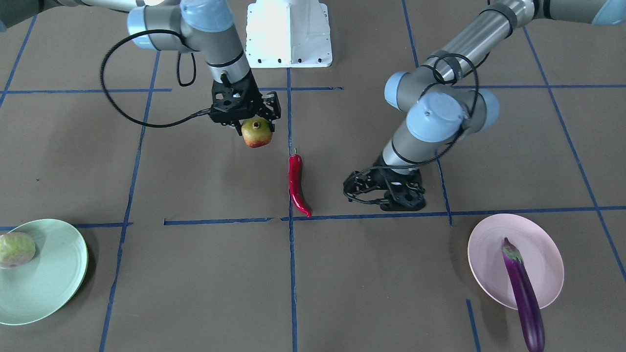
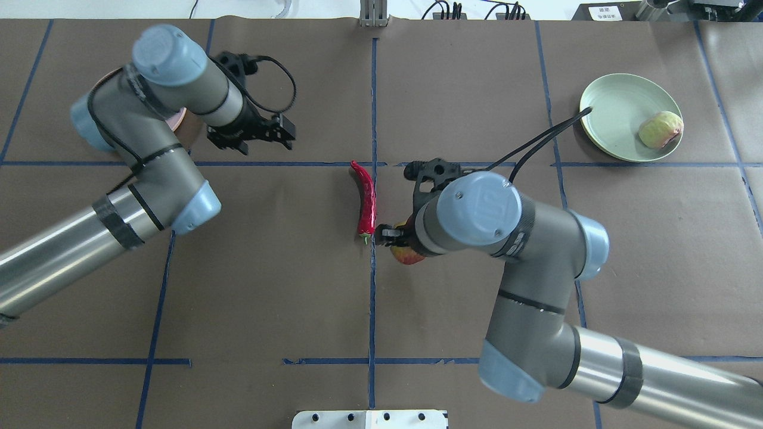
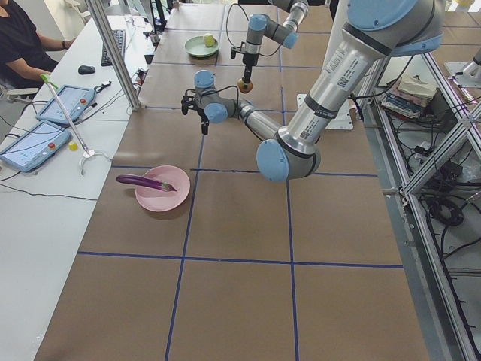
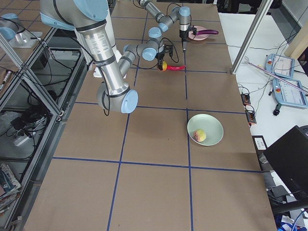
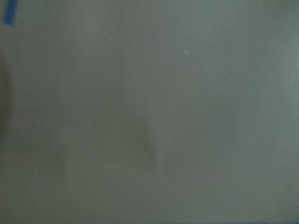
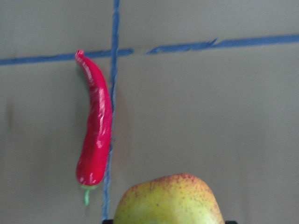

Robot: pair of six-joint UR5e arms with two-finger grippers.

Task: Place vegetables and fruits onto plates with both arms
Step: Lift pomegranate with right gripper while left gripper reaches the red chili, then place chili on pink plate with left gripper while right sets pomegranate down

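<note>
Next, I should grip the red chili pepper's thick stem end (image 1: 295, 165) with my left gripper, leaving its thin tip free.
My right gripper (image 1: 257, 128) is shut on the yellow-green and red pomegranate (image 1: 256, 134) and holds it above the table; the pomegranate also shows in the right wrist view (image 6: 168, 200). The red chili pepper (image 1: 296, 183) lies on the table's centre line between the two grippers. My left gripper (image 1: 381, 191) is open and empty, low over the table beside the chili. The purple eggplant (image 1: 523, 293) lies on the pink plate (image 1: 489, 259), its tip over the rim. The pale bumpy fruit (image 1: 15, 249) lies on the mint green plate (image 1: 54, 274). The left wrist view shows only blurred paper and bits of blue tape.
The white base block (image 1: 288, 32) stands at the robot's edge of the table. Blue tape lines (image 1: 220, 221) cross the brown paper. In the overhead view my left arm (image 2: 149, 149) hides most of the pink plate. A side bench with tablets (image 3: 45, 143) and a person (image 3: 22, 37) lies beyond.
</note>
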